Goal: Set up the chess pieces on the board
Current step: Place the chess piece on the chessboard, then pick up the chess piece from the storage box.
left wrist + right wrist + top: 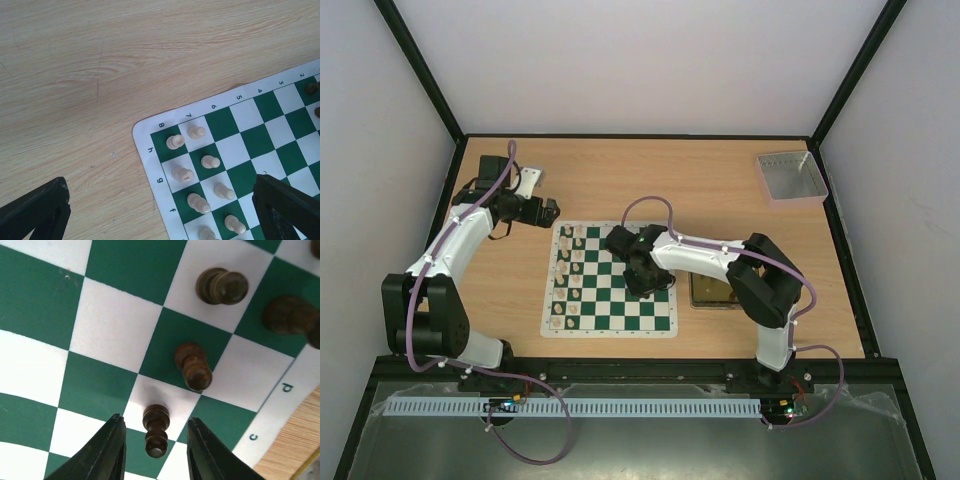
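Note:
My right gripper next goes to grip a dark brown pawn near the near side (732, 295) of the gold tin beside the board.
The green and white board (620, 312) lies at the table's middle. Cream pieces (570, 275) stand in two columns along its left side and show in the left wrist view (175, 142). My right gripper (642, 282) hovers low over the board's right part. In the right wrist view it (155, 452) is open, with its fingers on either side of a dark brown pawn (155, 435) that stands upright on a white square, and gaps show on both sides. Other dark pieces (192, 367) stand beyond on the board (115, 330). My left gripper (548, 212) is open and empty by the board's far left corner (150, 131).
A grey rectangular tray (790, 178) sits at the far right. A gold tin (712, 292) lies right of the board, partly under my right arm. Bare wooden table (100, 75) lies left of the board. Black frame posts and walls ring the table.

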You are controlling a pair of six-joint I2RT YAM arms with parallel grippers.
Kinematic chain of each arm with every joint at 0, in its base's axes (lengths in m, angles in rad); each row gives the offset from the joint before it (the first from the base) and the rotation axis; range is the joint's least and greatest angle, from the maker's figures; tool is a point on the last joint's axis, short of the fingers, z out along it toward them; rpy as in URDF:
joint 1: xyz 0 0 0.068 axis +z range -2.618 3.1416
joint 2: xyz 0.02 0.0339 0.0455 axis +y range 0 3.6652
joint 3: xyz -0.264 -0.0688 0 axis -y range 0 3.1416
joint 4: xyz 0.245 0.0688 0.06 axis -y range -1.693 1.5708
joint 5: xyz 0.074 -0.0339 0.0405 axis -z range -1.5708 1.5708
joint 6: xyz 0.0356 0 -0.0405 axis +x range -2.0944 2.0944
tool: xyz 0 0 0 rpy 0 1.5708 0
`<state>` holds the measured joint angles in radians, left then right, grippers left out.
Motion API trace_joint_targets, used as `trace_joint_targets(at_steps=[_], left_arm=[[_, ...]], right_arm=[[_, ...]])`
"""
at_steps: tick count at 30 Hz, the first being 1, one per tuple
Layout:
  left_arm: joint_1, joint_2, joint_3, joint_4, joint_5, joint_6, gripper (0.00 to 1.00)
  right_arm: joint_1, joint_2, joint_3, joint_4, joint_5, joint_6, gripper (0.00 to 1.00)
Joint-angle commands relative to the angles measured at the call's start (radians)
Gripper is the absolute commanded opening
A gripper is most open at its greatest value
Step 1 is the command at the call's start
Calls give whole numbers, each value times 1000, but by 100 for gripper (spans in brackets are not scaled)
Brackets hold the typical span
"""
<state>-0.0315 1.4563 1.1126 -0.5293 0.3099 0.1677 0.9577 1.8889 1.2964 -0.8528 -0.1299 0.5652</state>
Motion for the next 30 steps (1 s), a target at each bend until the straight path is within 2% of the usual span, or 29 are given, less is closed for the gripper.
trace_joint_targets(at_steps=[1,7,12,15,20,30], left_arm=[[7,-13,-8,6,3,6,99],[7,-16,-9,6,1,7,99],[6,-13,-11,9,0,7,99],[7,-8,-3,6,1,7,99],[7,-7,4,0,-1,7,99],[7,-7,1,-1,0,7,99]], right_arm=[[3,-46,45,-98,66,-15,32],[-89,-225,17,-181,106,21,32],[-275,-356,-83,-220,158,78,32],[-404,-416,-170,-215,149,111,32],[-546,-498,-279,-190,92,108,32],[-629,-539,-440,-111,31,83,32]])
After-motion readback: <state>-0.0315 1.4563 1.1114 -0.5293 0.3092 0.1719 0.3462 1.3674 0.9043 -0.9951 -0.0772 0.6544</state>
